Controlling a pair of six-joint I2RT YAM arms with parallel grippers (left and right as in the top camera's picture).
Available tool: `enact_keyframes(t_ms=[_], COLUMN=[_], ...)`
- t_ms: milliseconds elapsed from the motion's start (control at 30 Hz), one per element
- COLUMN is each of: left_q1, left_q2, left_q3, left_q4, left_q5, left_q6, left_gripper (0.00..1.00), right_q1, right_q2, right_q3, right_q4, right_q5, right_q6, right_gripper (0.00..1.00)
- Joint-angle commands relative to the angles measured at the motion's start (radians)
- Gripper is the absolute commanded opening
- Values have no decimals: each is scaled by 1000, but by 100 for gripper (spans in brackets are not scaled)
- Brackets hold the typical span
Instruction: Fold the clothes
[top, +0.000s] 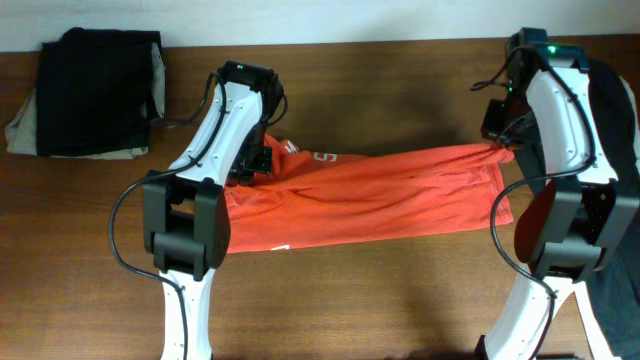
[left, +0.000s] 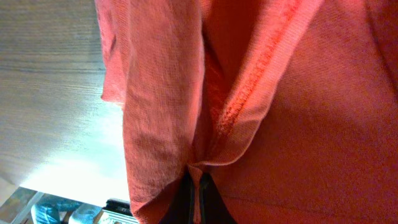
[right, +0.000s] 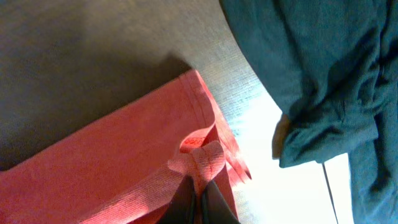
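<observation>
The T-shirt's lettered end lies bunched, so the robot's left gripper should take a new hold there (top: 238, 196) and pull the cloth straight before folding from the other end.
The red-orange T-shirt (top: 370, 195) lies stretched across the middle of the wooden table, white lettering showing near its left end. My left gripper (top: 256, 160) is shut on the shirt's left end; in the left wrist view the fabric (left: 298, 124) is pinched between the dark fingers (left: 200, 199). My right gripper (top: 503, 145) is shut on the shirt's right end; the right wrist view shows a bunched hem (right: 202, 158) clamped in the fingers (right: 200, 199).
A folded black garment (top: 100, 90) on a beige cloth sits at the far left back. A dark teal garment (top: 615, 150) lies at the right edge, also in the right wrist view (right: 311, 68). Wooden table (top: 380, 300).
</observation>
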Motion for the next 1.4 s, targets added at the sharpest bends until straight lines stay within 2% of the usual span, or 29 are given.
enact_keyframes(t_ms=[0,33,100,133,200,233,267,300,333,367,400,433,533,567,600,667,700,767,800,933,1200,1233,1267,1300,1333,1367], left_q1=[18,18,18,18,18,18,17,16,16,16,17,17,13,13,13,13,13,13,14,23,115,118,119,119,119,121], left_q2=[-26,-26,-26,-26,-26,-26,-26,-26,-27,-34,-53,-97,-221,-229,-223,-212,-203,-159,-134,-73,-72,-72,-72,-72,-73,-81], left_q3=[-52,-77,-137,-161,-207,-229,-237,-239,-238,-230,-214,-190,-167,-167,-173,-212,-231,-269,-278,-278,-278,-278,-278,-278,-278,-278], left_q4=[14,19,40,47,51,56,58,57,50,40,40,58,219,257,293,372,392,414,430,441,412,410,411,410,401,359], left_q5=[-37,-37,-33,-32,-29,-29,-19,-6,-8,-8,-8,-7,-7,-6,23,171,177,177,177,159,90,90,90,90,90,81], left_q6=[-25,-31,-40,-40,-40,-40,-39,-39,-39,-45,-64,-66,-61,-61,-45,37,37,36,35,25,34,52,52,51,51,24], left_gripper=[1,1,1,2,18,42,73,74,74,70,68,66,58,52,41,34,34,48,49,49,50,47,34,11,3,1], right_q1=[-19,-18,-18,-18,-18,-18,-18,-19,-19,-19,-19,-19,-18,-18,-18,-18,-18,-18,-18,-18,-18,-18,-18,-18,-18,-18], right_q2=[-39,-39,-38,-38,-38,-38,-38,-38,-38,-38,-38,-38,-38,-38,-38,-38,-38,-38,-38,-38,-38,-38,-38,-38,-38,-38], right_q3=[-47,-64,-111,-137,-174,-182,-182,-182,-182,-182,-182,-182,-182,-182,-182,-182,-182,-182,-182,-182,-182,-182,-182,-182,-182,-182], right_q4=[-31,-33,-25,-12,13,17,23,32,35,39,47,55,69,69,69,69,69,69,69,72,76,76,76,77,77,77], right_q5=[15,8,-16,-44,-47,-47,-47,-47,-47,-47,-47,-48,-62,-72,-86,-86,-86,-86,-86,-86,-86,-86,-86,-85,-85,-85], right_q6=[-2,-2,-1,-1,-2,-2,-1,-1,-1,-2,-2,-2,-2,-2,-3,-3,-3,-18,-17,-18,-18,-18,-18,-18,-18,-18], right_gripper=[4,5,13,13,15,18,24,31,56,77,87,91,92,92,92,92,92,92,92,92,92,92,92,92,92,92])
